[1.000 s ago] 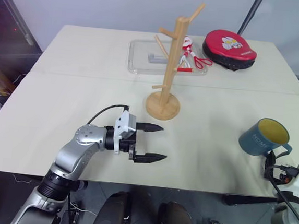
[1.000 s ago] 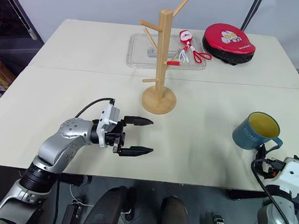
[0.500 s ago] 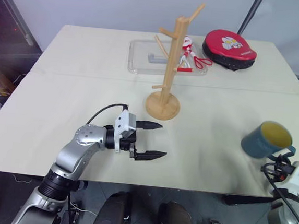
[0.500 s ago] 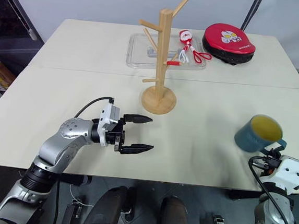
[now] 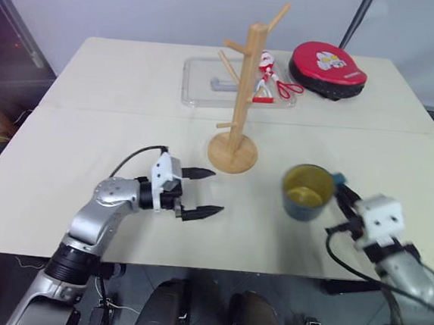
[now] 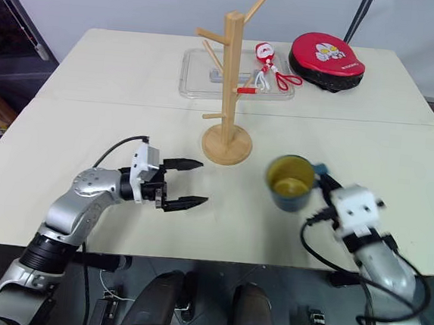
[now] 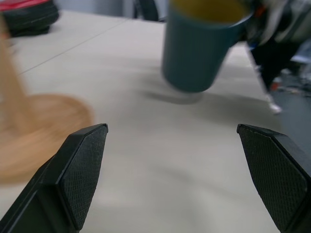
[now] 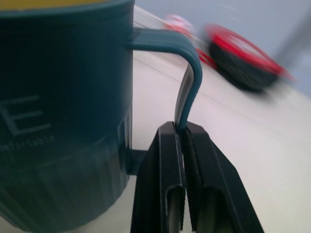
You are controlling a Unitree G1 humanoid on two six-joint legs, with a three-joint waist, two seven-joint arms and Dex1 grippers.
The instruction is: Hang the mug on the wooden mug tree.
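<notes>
Next, the right gripper releases the mug, hanging from the mug tree's short peg on the red pad's side (image 5: 258, 129).
The blue-teal mug (image 5: 306, 191) with a yellow inside hangs upright a little above the table, right of the wooden mug tree (image 5: 244, 89). My right gripper (image 5: 341, 191) is shut on the mug's handle (image 8: 192, 68), with both fingers pinching the loop from the mug's right side. The tree stands on its round base (image 5: 233, 150) at mid table with bare pegs. Left of the mug, my left gripper (image 5: 205, 192) is open and level, pointing at it with nothing between its fingers (image 7: 82, 165).
A clear plastic tray (image 5: 201, 81) lies behind the tree, with a red-and-white item (image 5: 270, 80) at its right end. A red round pad (image 5: 328, 66) sits at the back right. The table's front edge (image 5: 215, 267) is close below both arms.
My right gripper shut on the mug's handle, lifted the mug off the table and carried it left toward the tree. The left gripper drifted slightly left.
</notes>
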